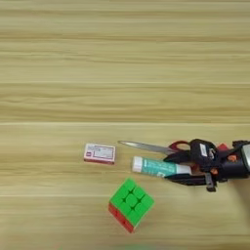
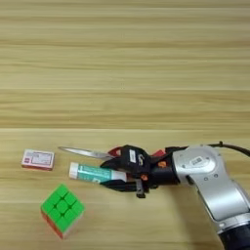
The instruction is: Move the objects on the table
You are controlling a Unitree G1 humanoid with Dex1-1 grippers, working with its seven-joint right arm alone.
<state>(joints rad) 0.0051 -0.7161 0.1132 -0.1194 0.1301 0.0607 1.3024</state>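
After the glue stick, I next grasp the small red cube (image 1: 222, 147) beside the scissors' red handles with my right gripper.
A white-and-teal glue stick (image 2: 90, 172) lies flat on the table (image 2: 125, 73), white cap to the left. My right gripper (image 2: 105, 175) reaches in from the right, one black finger on each side of the stick's right end, pressed against it. Just behind lie the red-handled scissors (image 1: 146, 146), blades pointing left, handles partly hidden under the gripper. A small red cube (image 1: 222, 146) peeks out behind the gripper. The green-topped, red-sided puzzle cube (image 1: 131, 204) sits in front to the left. The red-and-white box (image 1: 99, 153) lies left of the stick.
My silver forearm (image 2: 215, 185) runs in from the lower right corner, with a black cable (image 2: 234, 147) behind it. The far half of the wood-grain table stretches away beyond the objects.
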